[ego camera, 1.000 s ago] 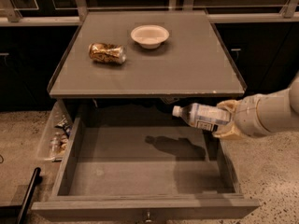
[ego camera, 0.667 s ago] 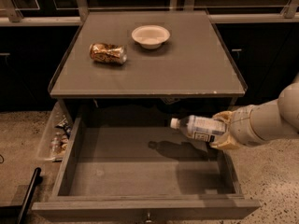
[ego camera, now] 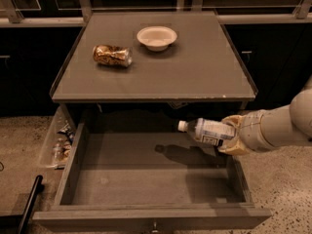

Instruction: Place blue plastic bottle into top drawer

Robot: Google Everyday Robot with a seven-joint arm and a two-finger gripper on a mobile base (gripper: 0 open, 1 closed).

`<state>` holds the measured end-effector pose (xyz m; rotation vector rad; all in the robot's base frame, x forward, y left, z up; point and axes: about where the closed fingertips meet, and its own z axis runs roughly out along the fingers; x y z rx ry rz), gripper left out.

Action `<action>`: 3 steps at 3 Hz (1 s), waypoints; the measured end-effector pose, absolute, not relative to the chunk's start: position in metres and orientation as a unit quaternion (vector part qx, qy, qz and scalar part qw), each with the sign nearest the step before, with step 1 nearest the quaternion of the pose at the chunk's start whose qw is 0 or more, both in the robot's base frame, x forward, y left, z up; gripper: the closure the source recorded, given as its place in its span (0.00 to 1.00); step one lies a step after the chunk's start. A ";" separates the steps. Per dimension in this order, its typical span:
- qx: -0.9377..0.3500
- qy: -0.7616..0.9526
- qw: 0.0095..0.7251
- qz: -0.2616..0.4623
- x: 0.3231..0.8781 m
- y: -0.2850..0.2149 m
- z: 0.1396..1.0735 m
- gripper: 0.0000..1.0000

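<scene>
The blue plastic bottle will go down from my gripper halfway across the grey drawer bottom [ego camera: 166,153], at a spot that is a little nearer to the back.
The blue plastic bottle [ego camera: 207,131] is clear with a white cap and a pale label. It lies on its side in the air, cap pointing left, over the right side of the open top drawer [ego camera: 146,179]. My gripper [ego camera: 233,134] is shut on the bottle's base end and reaches in from the right on a pale arm. The bottle's shadow falls on the flat grey drawer bottom below it. The drawer holds nothing else and its small knob shows at the front edge.
A dented gold-brown can [ego camera: 112,55] and a white bowl [ego camera: 156,37] sit on the grey tabletop [ego camera: 195,77] above the drawer. A clear bin of small packets [ego camera: 57,143] hangs at the drawer's left side. A black bar [ego camera: 30,204] stands at the lower left.
My gripper has carried the bottle down and a little left, lower over the right side of the drawer. Nothing else has moved.
</scene>
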<state>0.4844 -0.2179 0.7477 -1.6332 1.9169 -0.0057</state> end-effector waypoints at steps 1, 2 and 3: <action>-0.601 0.727 0.331 0.030 0.499 -0.199 0.717 1.00; -0.588 0.734 0.334 0.066 0.511 -0.181 0.680 1.00; -0.582 0.737 0.326 0.104 0.517 -0.159 0.645 1.00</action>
